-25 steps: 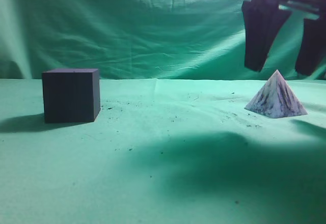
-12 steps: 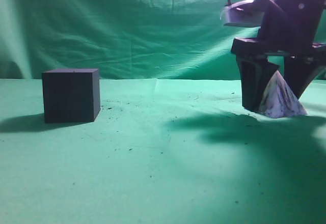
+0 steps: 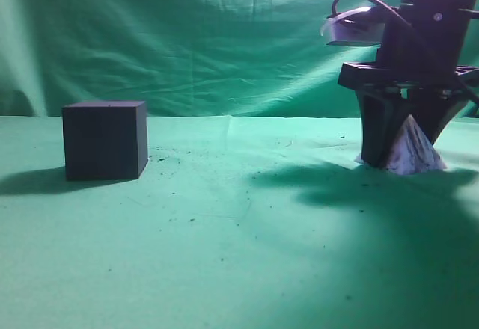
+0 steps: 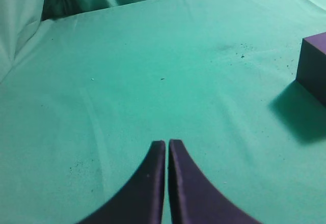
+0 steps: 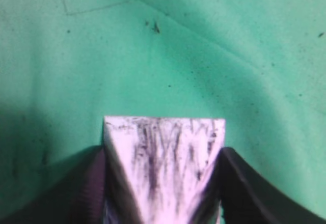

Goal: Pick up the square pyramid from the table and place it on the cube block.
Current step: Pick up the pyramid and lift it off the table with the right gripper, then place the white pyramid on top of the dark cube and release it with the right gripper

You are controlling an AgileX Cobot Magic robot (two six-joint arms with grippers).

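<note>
Next, I set the square pyramid on the middle of the dark cube block's flat top (image 3: 106, 105) with my right gripper.
The square pyramid (image 3: 414, 155), white with dark streaks, stands on the green table (image 3: 224, 232) at the right. My right gripper (image 3: 404, 146) comes down over it, one finger pressed on each side. The right wrist view shows the pyramid (image 5: 163, 142) filling the gap between the two fingers (image 5: 163, 155). The cube block (image 3: 103, 140), very dark, stands far left on the table, well apart. My left gripper (image 4: 166, 143) is shut and empty above bare cloth, with the cube's corner (image 4: 315, 61) at that view's right edge.
A green cloth backdrop (image 3: 209, 37) hangs behind the table. Small dark specks lie scattered on the cloth between cube and pyramid. The right arm casts a broad shadow (image 3: 359, 187) over the right part of the table.
My right gripper came down from above the pyramid, straddled it, then closed its fingers against its sides. The pyramid shifted slightly left. The cube has not moved.
</note>
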